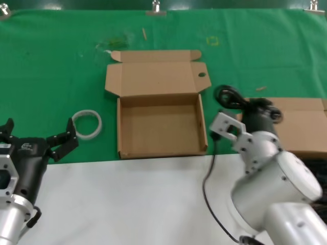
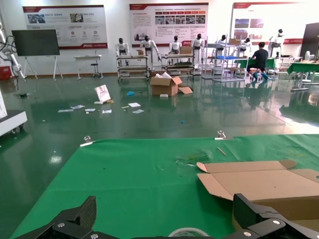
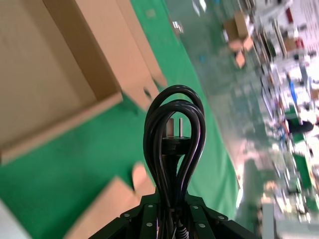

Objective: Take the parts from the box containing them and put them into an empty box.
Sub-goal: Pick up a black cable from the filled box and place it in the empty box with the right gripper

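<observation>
My right gripper will let go of the black cable bundle inside the empty box [image 1: 149,110], along the back side of the box next to the lid.
The empty box [image 1: 122,127] lies open at the table's middle, its lid flap with a small round hole [image 1: 202,75] at the back right. The box containing the parts [image 1: 301,130] lies at the far right, mostly hidden behind my right arm. My right gripper [image 1: 254,113] is shut on a black cable bundle [image 1: 229,97] and holds it above the green cloth between the two boxes. In the right wrist view the bundle [image 3: 174,124] loops out of the gripper [image 3: 172,211] with its plug showing. My left gripper [image 1: 38,137] is open and empty at the near left.
A white tape ring [image 1: 87,124] lies on the green cloth left of the empty box, just ahead of my left gripper [image 2: 169,221]; it also shows in the left wrist view [image 2: 188,232]. A white strip of table runs along the front edge.
</observation>
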`<state>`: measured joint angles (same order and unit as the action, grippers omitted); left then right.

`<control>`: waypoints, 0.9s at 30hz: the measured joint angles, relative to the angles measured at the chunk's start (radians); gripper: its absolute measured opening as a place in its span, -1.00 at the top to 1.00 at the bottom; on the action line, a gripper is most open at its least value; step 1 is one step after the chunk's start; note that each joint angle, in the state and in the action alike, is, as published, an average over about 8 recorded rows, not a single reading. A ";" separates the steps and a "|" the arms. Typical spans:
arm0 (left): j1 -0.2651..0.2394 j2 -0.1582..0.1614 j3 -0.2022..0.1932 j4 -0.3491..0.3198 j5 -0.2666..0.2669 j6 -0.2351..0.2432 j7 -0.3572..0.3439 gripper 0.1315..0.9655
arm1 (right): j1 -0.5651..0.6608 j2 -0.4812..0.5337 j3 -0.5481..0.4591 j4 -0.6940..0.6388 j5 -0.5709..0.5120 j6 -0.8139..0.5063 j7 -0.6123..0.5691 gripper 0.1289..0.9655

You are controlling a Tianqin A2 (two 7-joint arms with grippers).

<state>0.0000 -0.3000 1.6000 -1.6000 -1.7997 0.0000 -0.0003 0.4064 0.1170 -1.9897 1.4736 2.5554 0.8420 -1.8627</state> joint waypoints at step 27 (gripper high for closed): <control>0.000 0.000 0.000 0.000 0.000 0.000 0.000 -1.00 | 0.250 0.001 -0.394 -0.299 0.172 -0.271 0.278 0.82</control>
<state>0.0000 -0.3000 1.6000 -1.6000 -1.7997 0.0000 -0.0003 0.6565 0.1184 -2.3842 1.1746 2.7275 0.5708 -1.5850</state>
